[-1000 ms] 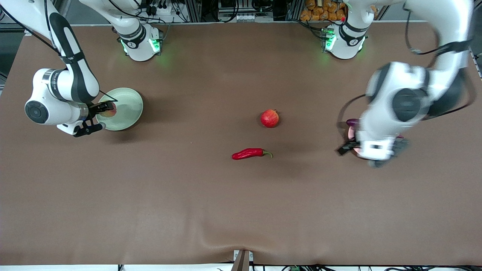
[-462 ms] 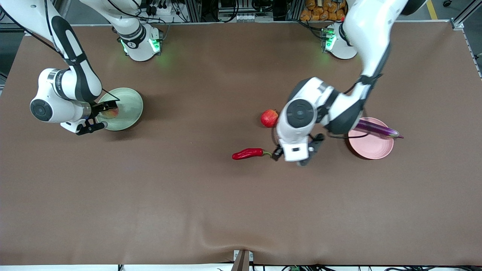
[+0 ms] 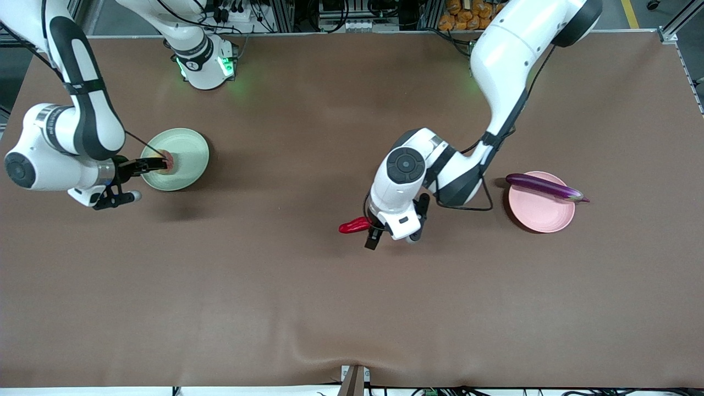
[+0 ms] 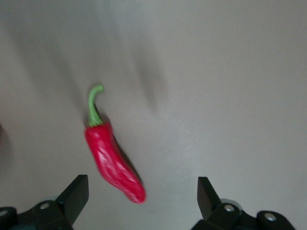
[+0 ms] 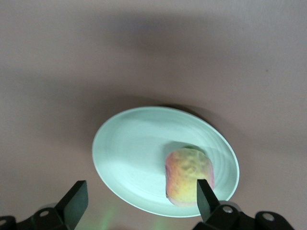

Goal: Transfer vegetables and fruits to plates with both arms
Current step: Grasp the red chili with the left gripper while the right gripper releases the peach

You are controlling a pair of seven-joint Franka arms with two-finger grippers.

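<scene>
The robot's left gripper will next close on the thick part (image 3: 366, 223) (image 4: 106, 152) of the red chili pepper's body, slightly below the green stem.
A red chili pepper (image 3: 353, 225) with a green stem lies mid-table. My left gripper (image 3: 393, 231) hovers over it, open, the chili (image 4: 112, 163) lying between the fingers and closer to one of them (image 4: 76, 191). The purple eggplant (image 3: 542, 186) rests across the rim of the pale pink plate (image 3: 542, 214) toward the left arm's end. A yellowish-pink peach (image 3: 166, 161) sits on the pale green plate (image 3: 184, 159). My right gripper (image 3: 137, 179) is open over that plate's edge, with the peach (image 5: 188, 175) free beside one fingertip (image 5: 205, 191).
The brown table cloth runs bare toward the front camera. Both arm bases (image 3: 203, 63) stand along the table edge farthest from that camera. The left arm's forearm (image 3: 495, 71) stretches over the table's middle.
My left arm has swung from the pink plate, leaving the eggplant there, to above the chili. My right gripper has opened, released the peach onto the green plate and drawn back.
</scene>
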